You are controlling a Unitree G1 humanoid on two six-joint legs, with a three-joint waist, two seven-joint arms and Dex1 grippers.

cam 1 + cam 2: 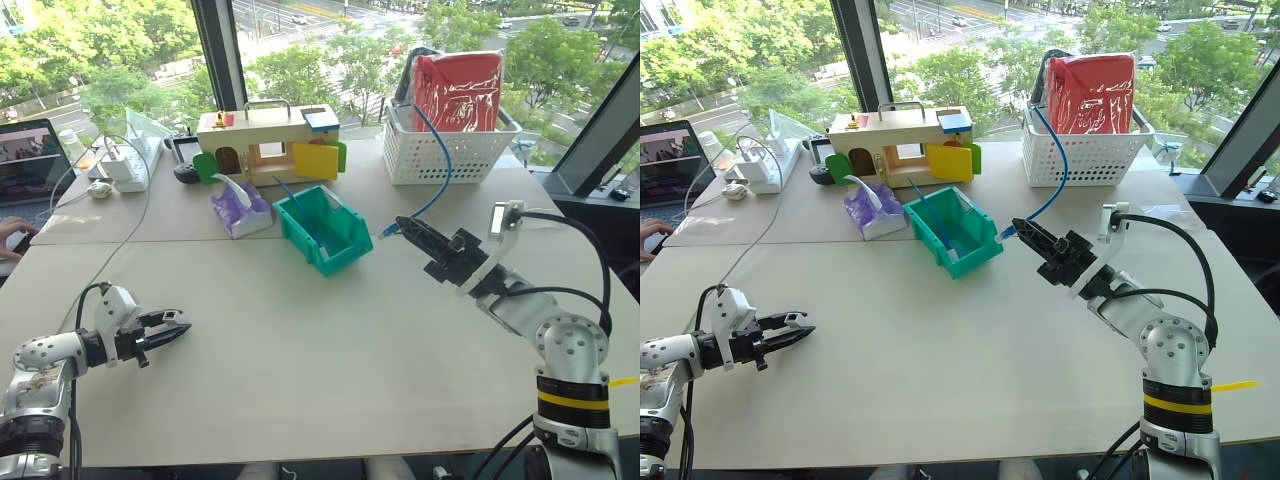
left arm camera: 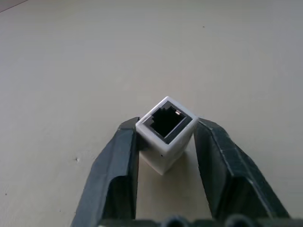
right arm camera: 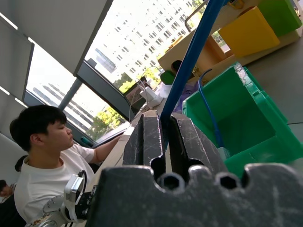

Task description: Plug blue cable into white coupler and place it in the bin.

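Note:
My left gripper is pinching the white coupler by its corners. I will put it down, turn the gripper, and then take hold of the coupler's flat sides [image 2: 152, 150].
My left gripper [image 1: 181, 327] hovers low over the table at the near left. In the left wrist view its two fingers press the sides of the white coupler [image 2: 166, 134], whose dark socket faces up toward the wrist. My right gripper [image 1: 402, 223] is raised just right of the teal bin [image 1: 337, 262] and is shut on the blue cable [image 1: 441, 178]. The cable's plug end [image 1: 386, 232] sticks out past the fingertips, and the cord arcs back up into the white basket. The right wrist view shows the blue cable [image 3: 189, 61] rising from between the shut fingers.
Another blue cord [image 1: 296, 206] lies in the bin. A white lattice basket [image 1: 440, 152] with a red bag [image 1: 458, 90] stands at the back right. A wooden toy house [image 1: 265, 140], purple tissue pack [image 1: 240, 206], power strip [image 1: 126, 160] and laptop [image 1: 30, 165] stand at the back left, by a person's hand [image 1: 12, 232].

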